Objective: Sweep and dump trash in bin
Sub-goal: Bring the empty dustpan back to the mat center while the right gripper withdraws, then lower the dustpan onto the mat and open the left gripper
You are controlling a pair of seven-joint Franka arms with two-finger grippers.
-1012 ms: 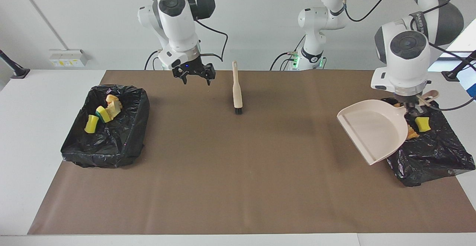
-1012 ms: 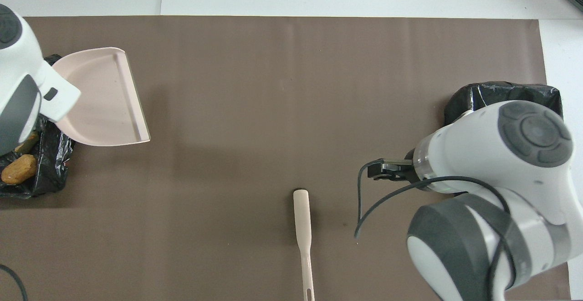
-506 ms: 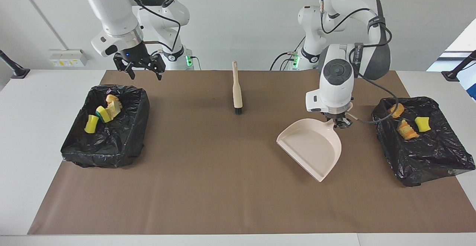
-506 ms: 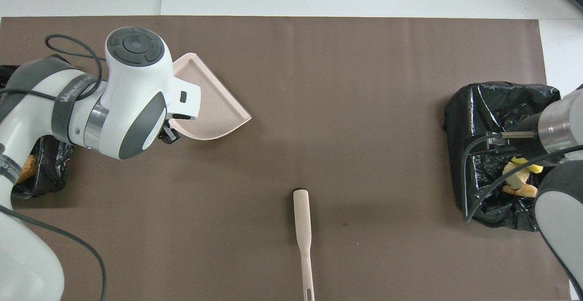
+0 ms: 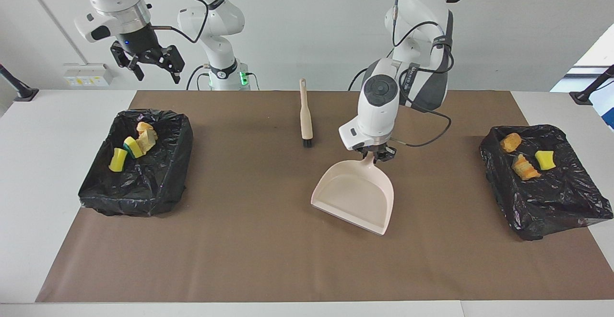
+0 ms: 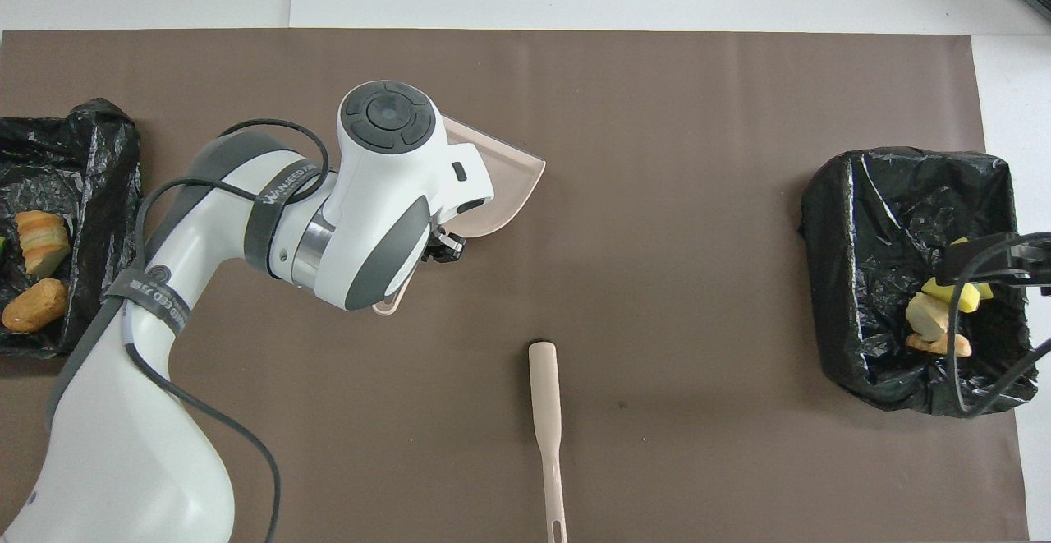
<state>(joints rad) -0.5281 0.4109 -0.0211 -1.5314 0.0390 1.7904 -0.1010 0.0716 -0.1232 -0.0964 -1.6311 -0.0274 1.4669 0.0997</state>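
Next, I let go of the pink dustpan with my left gripper, so that it lies on the brown mat (image 6: 532, 183) just beyond the beige hand brush.
My left gripper (image 5: 376, 155) is shut on the handle of the pink dustpan (image 5: 355, 197). It holds the pan low over the middle of the brown mat, mouth pointing away from the robots. The pan looks empty and also shows in the overhead view (image 6: 502, 190). Yellow and orange trash chunks (image 5: 132, 146) lie in the black-lined bin (image 5: 158, 182) at the right arm's end. More trash chunks (image 5: 525, 161) lie in the bin (image 5: 551, 202) at the left arm's end. My right gripper (image 5: 146, 63) is open and empty, raised high over its bin (image 6: 862, 239).
A beige hand brush (image 5: 305, 113) with black bristles lies on the mat near the robots, between the arms, and also shows in the overhead view (image 6: 546, 411). The brown mat (image 5: 268, 259) covers most of the white table.
My left gripper has carried the dustpan from over its bin to the middle of the mat and lowered it. My right gripper has risen and moved from beside the brush to over its bin.
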